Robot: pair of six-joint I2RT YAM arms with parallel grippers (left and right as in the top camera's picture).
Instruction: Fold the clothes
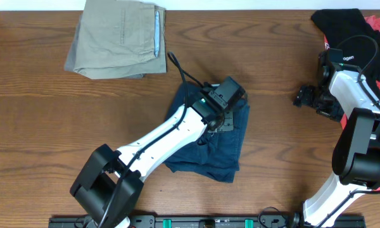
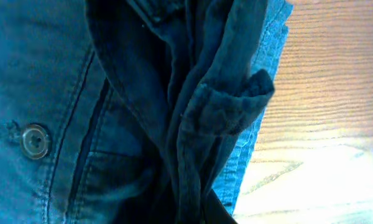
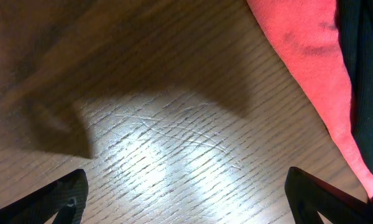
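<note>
My left gripper is pinching a bunched fold short of the side edge of the navy shorts, so it should let go of the fold and then smooth the cloth toward that edge [image 1: 230,151] with closed fingertips.
The clothes in play are dark navy shorts [image 1: 209,142], lying crumpled at the table's middle. My left gripper [image 1: 235,100] sits at their far right edge, its arm lying across them. In the left wrist view navy fabric [image 2: 81,74] with a button [image 2: 35,140] fills the left and middle, with bare wood at the right. A bunched fold [image 2: 221,112] runs down into the jaws, which are shut on it and mostly hidden by cloth. My right gripper [image 1: 307,96] hovers over bare wood at the right. It stands open, with fingers [image 3: 62,199] wide apart and nothing between them.
Folded khaki shorts [image 1: 117,38] lie at the back left. A pile of black and red garments [image 1: 354,25] sits at the back right corner, its red cloth [image 3: 304,56] just beyond my right gripper. Bare wood [image 2: 323,93] lies right of the navy shorts.
</note>
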